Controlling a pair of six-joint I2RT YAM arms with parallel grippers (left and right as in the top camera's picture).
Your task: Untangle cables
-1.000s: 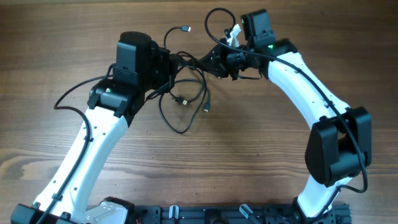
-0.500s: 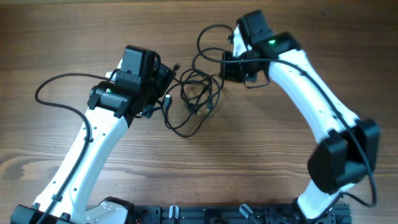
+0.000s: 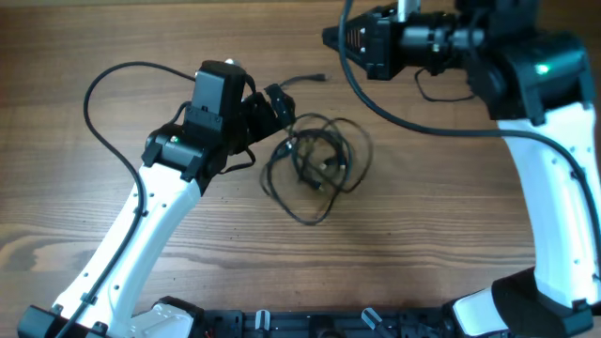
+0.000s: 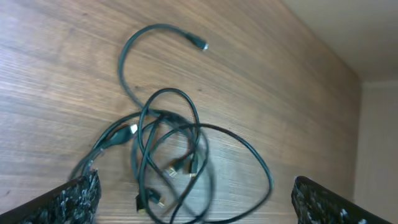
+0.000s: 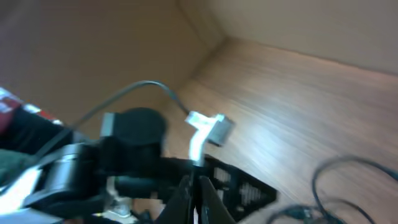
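Note:
Next, my left gripper grabs the crossing parts of the cables (image 3: 299, 141) (image 4: 149, 138) at the far side of the tangle, where the cable with the trailing plug end comes in.
The cables (image 3: 319, 164) lie in a loose tangle of black loops on the wooden table, and one plug end (image 3: 319, 77) trails off toward the far edge. My left gripper (image 3: 272, 108) is open just left of the heap. In the left wrist view the tangle (image 4: 174, 155) lies ahead of my left gripper (image 4: 199, 211), between its wide-apart fingers (image 4: 74, 199), touching neither. My right gripper (image 3: 333, 38) is lifted high at the far right, away from the heap. In the right wrist view my right gripper (image 5: 196, 186) is shut on nothing.
A thick black arm cable (image 3: 94, 94) loops out left of the left arm, and another (image 3: 413, 122) hangs under the right arm. Bare wooden table (image 3: 423, 235) lies in front of the heap. A black base rail (image 3: 310, 324) runs along the near edge.
My left gripper has opened and let go of the cables, which now lie slack on the table. My right gripper has risen up and to the right, taking no cable with it.

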